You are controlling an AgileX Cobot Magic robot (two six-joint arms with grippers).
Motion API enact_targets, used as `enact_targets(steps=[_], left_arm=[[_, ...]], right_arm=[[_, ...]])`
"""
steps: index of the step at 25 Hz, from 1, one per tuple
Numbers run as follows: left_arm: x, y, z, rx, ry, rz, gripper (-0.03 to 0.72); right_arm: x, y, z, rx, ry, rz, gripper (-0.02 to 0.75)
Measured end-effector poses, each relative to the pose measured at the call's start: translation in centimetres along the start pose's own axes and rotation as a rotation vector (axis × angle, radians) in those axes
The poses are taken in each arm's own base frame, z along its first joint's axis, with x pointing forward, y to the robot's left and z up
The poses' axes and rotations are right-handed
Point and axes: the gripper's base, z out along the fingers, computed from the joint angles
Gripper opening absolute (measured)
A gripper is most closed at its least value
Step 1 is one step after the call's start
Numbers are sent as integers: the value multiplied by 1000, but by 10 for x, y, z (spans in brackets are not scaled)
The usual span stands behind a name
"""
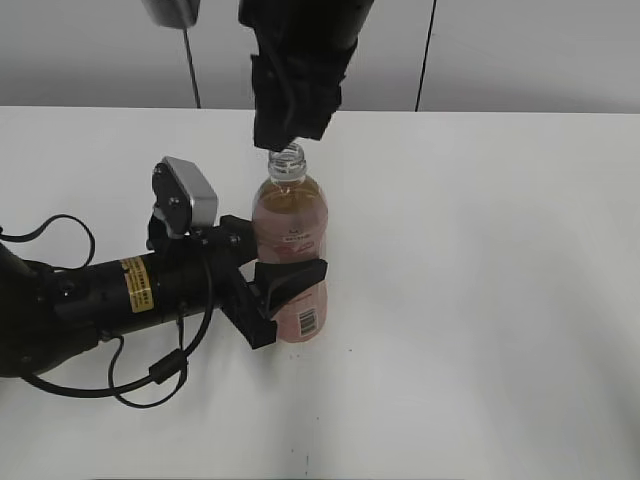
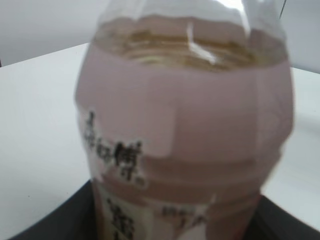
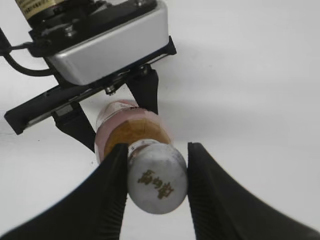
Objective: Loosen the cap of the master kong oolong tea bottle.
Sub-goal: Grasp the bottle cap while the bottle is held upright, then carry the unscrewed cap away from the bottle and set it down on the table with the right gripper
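Observation:
Next, my right gripper lets go of the white cap on the white table, across the bottle from my left gripper (image 1: 457, 318).
The master kong oolong tea bottle (image 1: 290, 215) stands upright on the white table, amber tea inside and a pink label around it. My left gripper (image 1: 283, 262) is shut on its body from the left; in the left wrist view the bottle (image 2: 185, 125) fills the frame between the dark fingers (image 2: 175, 227). My right gripper (image 1: 290, 135) hangs just above the bottle's open threaded neck (image 1: 287, 158). In the right wrist view it (image 3: 156, 175) is shut on the white cap (image 3: 156, 180), held over the bottle (image 3: 132, 127). The exterior view hides the cap inside the jaws.
The white table (image 1: 480, 300) spreads around the bottle, with a grey wall behind it. The left arm's black body and cables (image 1: 90, 300) lie low over the table's left side. The left wrist camera housing (image 3: 110, 40) shows in the right wrist view.

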Motion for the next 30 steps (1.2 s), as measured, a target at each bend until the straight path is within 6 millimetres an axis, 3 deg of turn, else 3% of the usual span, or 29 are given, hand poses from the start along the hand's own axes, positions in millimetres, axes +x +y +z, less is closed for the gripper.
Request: enact_targets(steps=[4, 8, 12, 17, 20, 23, 26, 30], left_arm=[[0, 0, 0, 1, 1, 2, 382], [0, 0, 0, 1, 1, 2, 382], [0, 0, 0, 2, 1, 2, 382], [0, 0, 0, 2, 1, 2, 382], [0, 0, 0, 2, 1, 2, 382], [0, 0, 0, 2, 1, 2, 382], [0, 0, 0, 2, 1, 2, 382], [0, 0, 0, 2, 0, 2, 382]], right_arm=[[-1, 0, -8, 20, -6, 93, 274], [13, -9, -11, 122, 93, 389, 274], [49, -25, -10, 203, 154, 767, 274], [117, -34, 4, 150, 222, 1153, 274], [155, -19, 19, 106, 331, 1245, 274], [183, 9, 40, 44, 481, 1280, 273], [198, 33, 66, 15, 521, 1286, 273], [208, 47, 93, 44, 465, 1318, 273]])
